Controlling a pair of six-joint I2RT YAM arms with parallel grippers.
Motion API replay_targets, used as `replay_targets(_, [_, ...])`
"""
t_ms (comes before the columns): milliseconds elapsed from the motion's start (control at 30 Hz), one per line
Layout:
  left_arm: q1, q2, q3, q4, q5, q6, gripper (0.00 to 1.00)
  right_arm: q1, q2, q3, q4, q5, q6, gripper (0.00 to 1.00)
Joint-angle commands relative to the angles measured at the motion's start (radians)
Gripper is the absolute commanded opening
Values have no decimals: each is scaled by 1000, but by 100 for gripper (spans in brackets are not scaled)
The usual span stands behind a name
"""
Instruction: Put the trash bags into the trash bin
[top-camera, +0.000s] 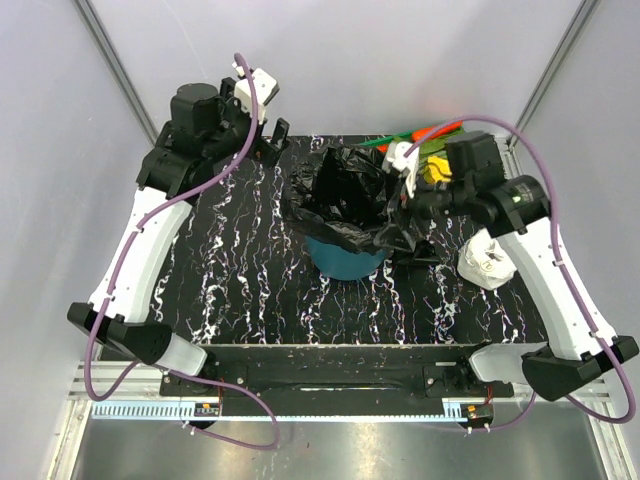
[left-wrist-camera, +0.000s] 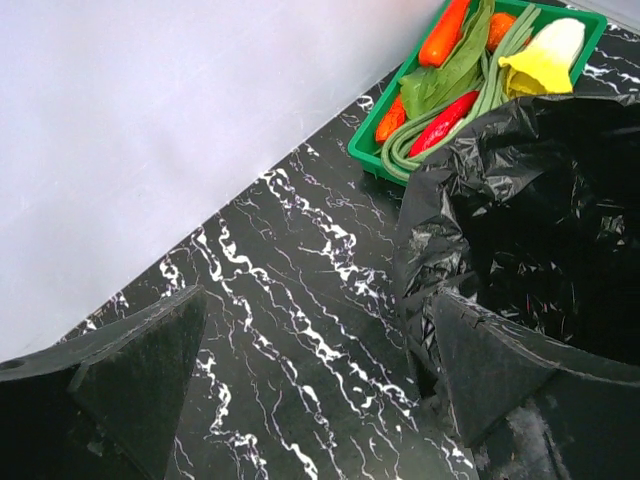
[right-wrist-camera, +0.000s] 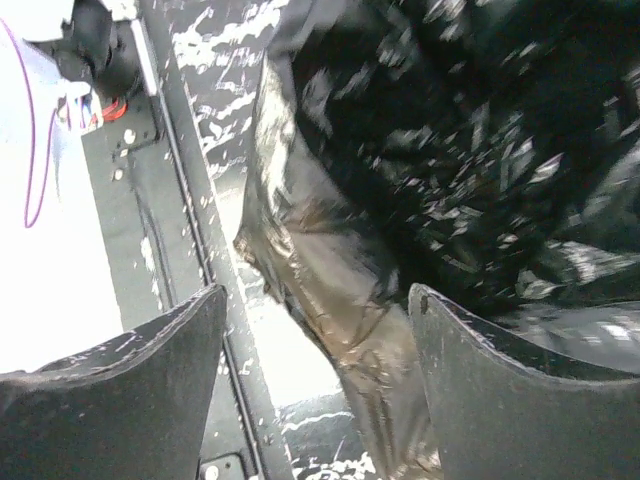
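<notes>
The trash bag's front edge sits high on the trash bin, so my right gripper should pinch the bag's hanging fold (right-wrist-camera: 372, 350) and pull it down over the front.
A glossy black trash bag (top-camera: 345, 190) is draped over the mouth of the teal trash bin (top-camera: 345, 262) at the middle of the table, bunched high above the rim. My right gripper (top-camera: 408, 205) is at the bag's right side. In the right wrist view it (right-wrist-camera: 315, 370) stands open, with a hanging fold of the bag's film (right-wrist-camera: 360, 300) between the fingers, nearer the right finger (right-wrist-camera: 520, 390). My left gripper (top-camera: 272, 145) is at the far left, apart from the bag. In the left wrist view it (left-wrist-camera: 315, 370) is open over bare table, with the bag (left-wrist-camera: 540, 220) by its right finger.
A shallow green tray (left-wrist-camera: 372, 150) of vegetables sits at the back right, just behind the bin and also seen from above (top-camera: 452, 127). A white wrinkly wad (top-camera: 487, 262) lies right of the bin under the right arm. Grey walls close in the table at back and sides.
</notes>
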Motion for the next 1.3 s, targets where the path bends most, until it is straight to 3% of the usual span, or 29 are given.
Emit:
replay_targets(0, [18,-54,-42,27,77,-24,99,38,-71,-149,6,34,-83,77])
replay_targets(200, [22,-62,-68,33,76,-18,99,45,-116,-234,23,77,-102,58])
replay_targets(600, [24,-45,-80,32,125,-9,99,61,-148,-298,30,115,-108,4])
replay_targets(900, [25,-47,-71,-7,299,42,99,70,-171,-409,70,103,-92,0])
replay_targets(1100, [22,-56,-78,-106,491,144,99,79,-166,-467,102,141,-88,0])
replay_targets(1267, [22,-84,-150,-149,505,216,99,82,-146,-519,184,221,-53,0])
